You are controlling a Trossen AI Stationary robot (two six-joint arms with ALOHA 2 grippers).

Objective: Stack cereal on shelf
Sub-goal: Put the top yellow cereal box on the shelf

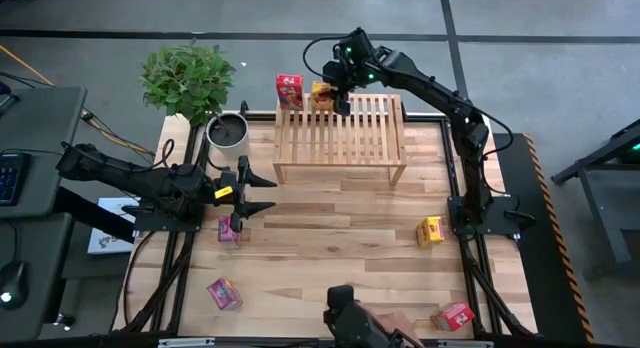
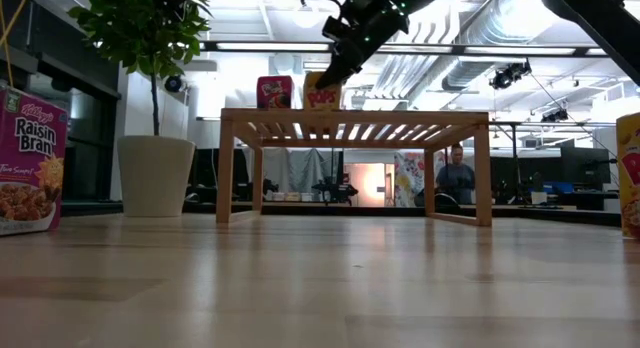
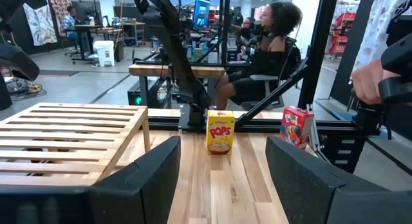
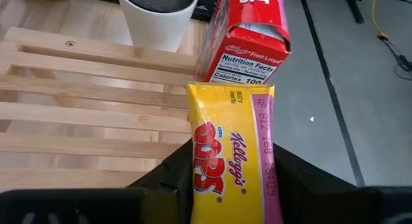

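Note:
The yellow box is leaning beside the red box on the shelf, so my right gripper should open and grip it again to stand it straight on the shelf's slats [image 2: 320,112].
The shelf [image 1: 340,138] is a slatted wooden rack at the table's far middle. A red cereal box [image 1: 289,90] stands on its far left corner. Beside it a yellow Pops cereal box [image 1: 321,94] stands tilted on the slats, with my right gripper [image 1: 338,100] shut on it. My left gripper [image 1: 252,194] hovers open over the table's left part, holding nothing. On the tabletop stand two pink boxes [image 1: 229,231] [image 1: 224,293], a yellow box [image 1: 430,231] and a red box [image 1: 453,316]. My right gripper pinches the yellow box's upper end [image 4: 194,176] between its two fingers [image 4: 164,179], one on each of two opposite sides. The fingers slant down from above and from the table's right. The yellow box leans a little, its bottom [image 2: 322,107] on the shelf's far edge, beside the red box [image 4: 248,34].
A potted plant [image 1: 229,133] in a white pot stands just left of the shelf. The low view has a Raisin Bran box [image 2: 30,158] near at the left. People sit in the room beyond, and a person's hand [image 3: 370,82] shows at the table's near edge.

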